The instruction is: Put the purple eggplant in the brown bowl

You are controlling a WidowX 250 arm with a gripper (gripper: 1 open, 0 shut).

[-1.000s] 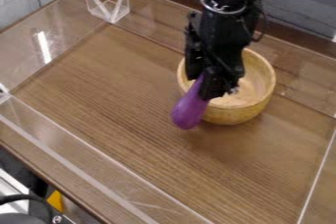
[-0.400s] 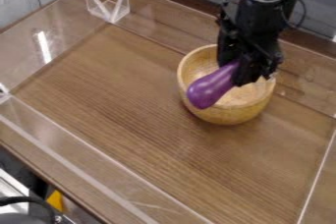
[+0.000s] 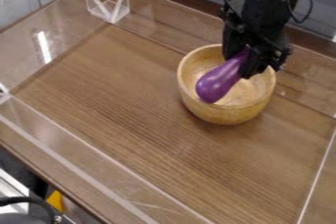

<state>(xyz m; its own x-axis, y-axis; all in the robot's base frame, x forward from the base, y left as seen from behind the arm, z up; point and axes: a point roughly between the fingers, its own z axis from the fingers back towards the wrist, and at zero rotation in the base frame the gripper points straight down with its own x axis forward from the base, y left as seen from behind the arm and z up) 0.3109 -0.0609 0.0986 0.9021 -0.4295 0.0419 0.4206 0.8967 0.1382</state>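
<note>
Next, my gripper releases the purple eggplant on the tan bottom in the middle of the brown bowl (image 3: 222,95), setting it free there.
The purple eggplant (image 3: 221,79) hangs tilted over the brown bowl (image 3: 197,102), its lower end above the bowl's tan inside. My gripper (image 3: 250,59) is shut on the eggplant's upper end, which the black fingers hide together with the stem cap. The bowl stands on the wooden table at the right, and the arm comes down from the top right. Whether the eggplant touches the bowl's floor I cannot tell.
Clear acrylic walls (image 3: 53,41) fence the wooden table (image 3: 118,120) on all sides. A clear folded plastic stand (image 3: 108,4) sits at the back left. The table's front edge drops off at the lower left.
The gripper has carried the eggplant up and to the right, from in front of the bowl's left rim to over the bowl's inside. In the last moment it drifted slightly further right.
</note>
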